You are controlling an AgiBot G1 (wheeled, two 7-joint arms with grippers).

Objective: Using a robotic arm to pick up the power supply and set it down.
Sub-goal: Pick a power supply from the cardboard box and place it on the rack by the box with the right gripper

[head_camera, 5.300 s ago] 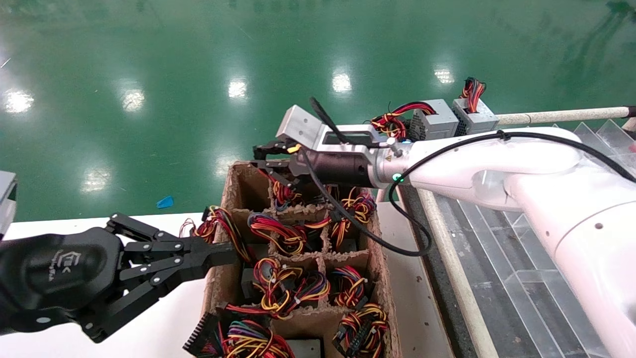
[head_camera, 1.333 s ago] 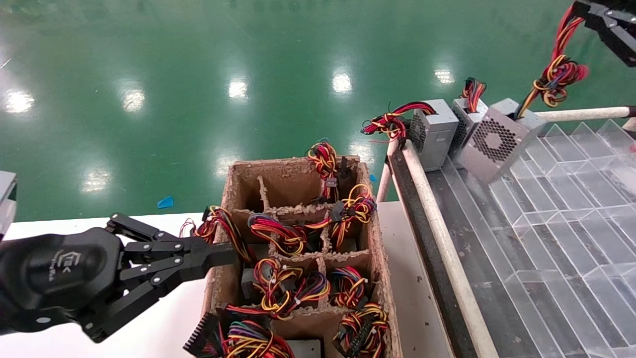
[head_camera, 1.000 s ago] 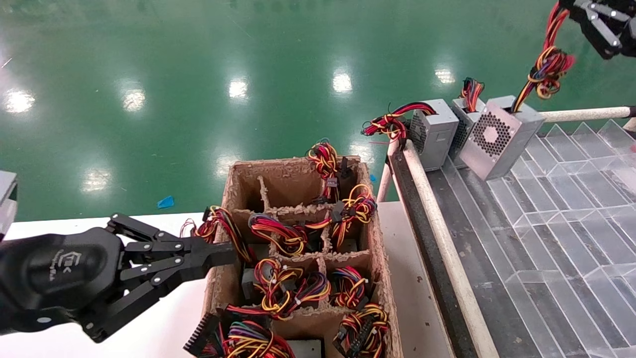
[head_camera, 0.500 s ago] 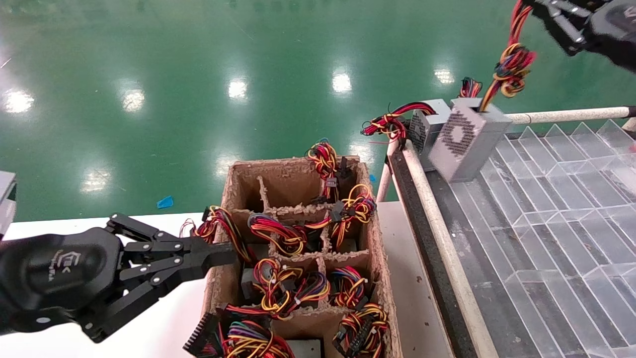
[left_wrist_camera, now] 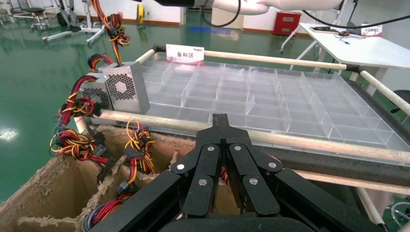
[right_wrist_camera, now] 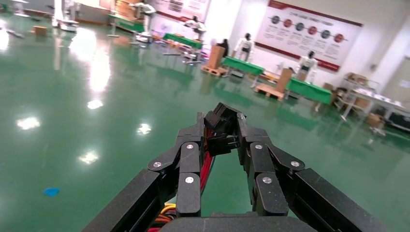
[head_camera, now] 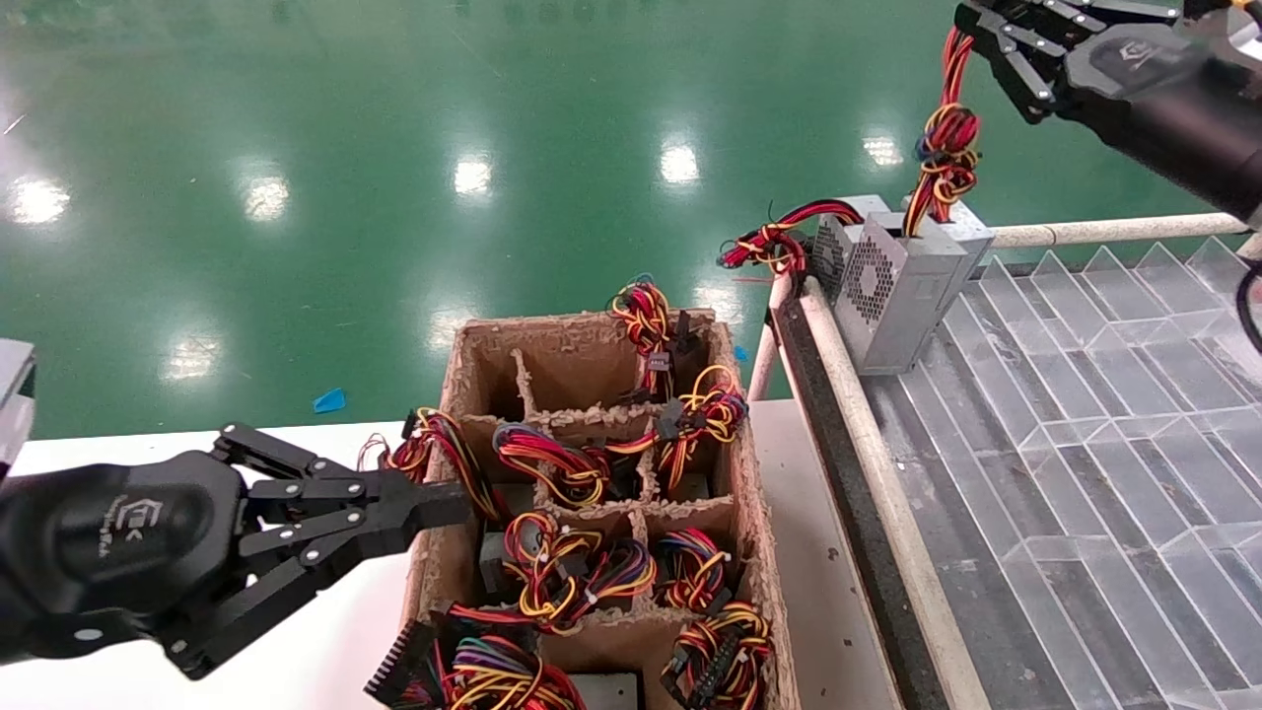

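The power supply will go down in the clear tray [head_camera: 889, 392] beside the white rail from my right gripper, before the other grey boxes. The power supply now hangs at the tray's far corner.
The power supply [head_camera: 902, 286], a grey metal box with a round fan grille, hangs upright by its yellow-red wire bundle [head_camera: 945, 148] at the far left corner of the clear tray [head_camera: 1085, 394]. Whether its base touches the tray I cannot tell. My right gripper [head_camera: 971, 30], on the white robotic arm, is high above it, shut on the bundle's upper end. In the right wrist view the gripper [right_wrist_camera: 220, 130] clamps black connectors and red wires. The left wrist view shows the power supply [left_wrist_camera: 126, 89] beyond the rail. My left gripper [head_camera: 434, 503] is parked shut at the cardboard box's left wall.
A divided cardboard box [head_camera: 463, 365] holds several more units with coloured wire bundles. Another grey box [head_camera: 838, 232] with red-black wires [head_camera: 774, 242] stands right behind the power supply. A white rail [head_camera: 858, 414] borders the tray on its left side.
The right gripper has carried the hanging power supply leftward and turned it, bringing it close against the other grey boxes at the tray's corner. The left arm has not moved.
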